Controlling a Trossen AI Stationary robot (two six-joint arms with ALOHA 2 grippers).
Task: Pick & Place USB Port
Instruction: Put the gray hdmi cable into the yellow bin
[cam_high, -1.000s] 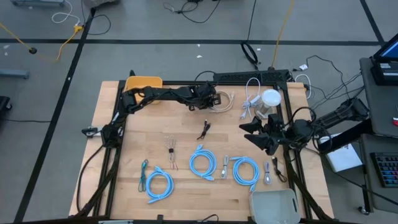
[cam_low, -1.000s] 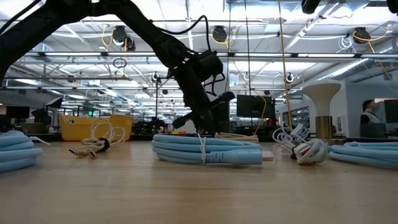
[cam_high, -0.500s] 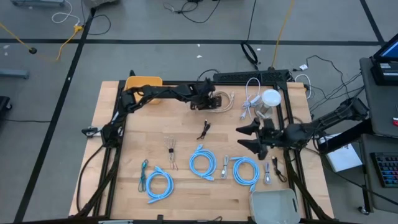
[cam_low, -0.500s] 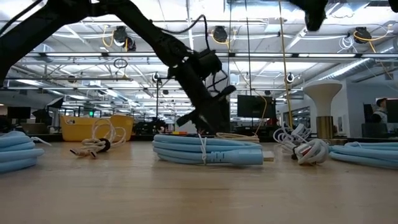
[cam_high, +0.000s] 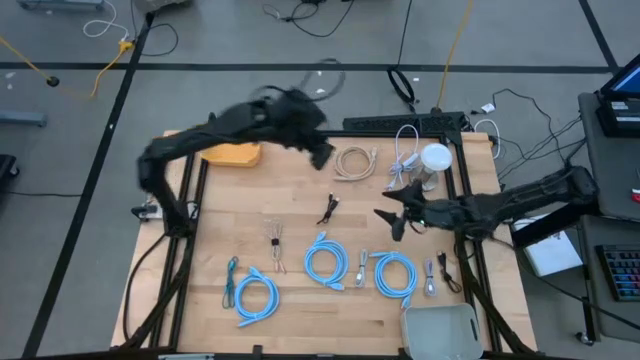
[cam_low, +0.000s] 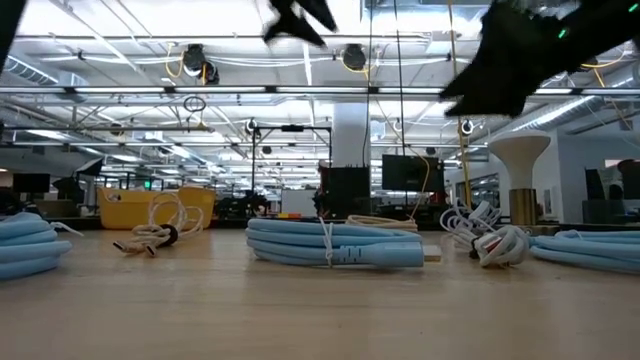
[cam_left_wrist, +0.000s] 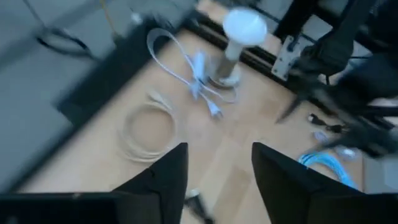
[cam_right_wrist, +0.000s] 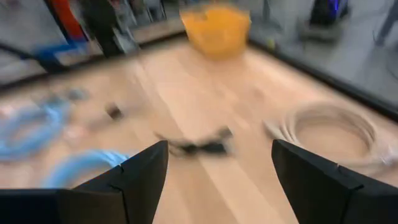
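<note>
My right gripper needs to grip the cream coiled cable on the bundled near side (cam_high: 352, 179) (cam_right_wrist: 291, 135), just beside its plug.
Raised above the table's far middle, my left gripper (cam_high: 322, 152) (cam_left_wrist: 217, 152) is open with nothing between its fingers. Below and to its right a cream coiled cable (cam_high: 353, 163) (cam_left_wrist: 149, 130) lies flat on the wood. My right gripper (cam_high: 388, 217) (cam_right_wrist: 217, 149) is open too, hovering right of centre and pointing toward a small black cable (cam_high: 327, 209) (cam_right_wrist: 199, 147) on the table. It touches nothing. I cannot single out a USB port among the cables.
Several blue coiled cables (cam_high: 325, 262) lie along the near half. A yellow bin (cam_high: 232, 153) stands at the far left. A white mushroom-shaped stand (cam_high: 434, 160) with white cables stands far right. A grey tray (cam_high: 440, 325) sits at the near right corner.
My left gripper has risen quickly from the cream coiled cable, swinging up and a little toward the table's left while rolling. The coil stays on the table. My right gripper has sunk, tipped more level and reached toward the table's left, nearer the black cable.
</note>
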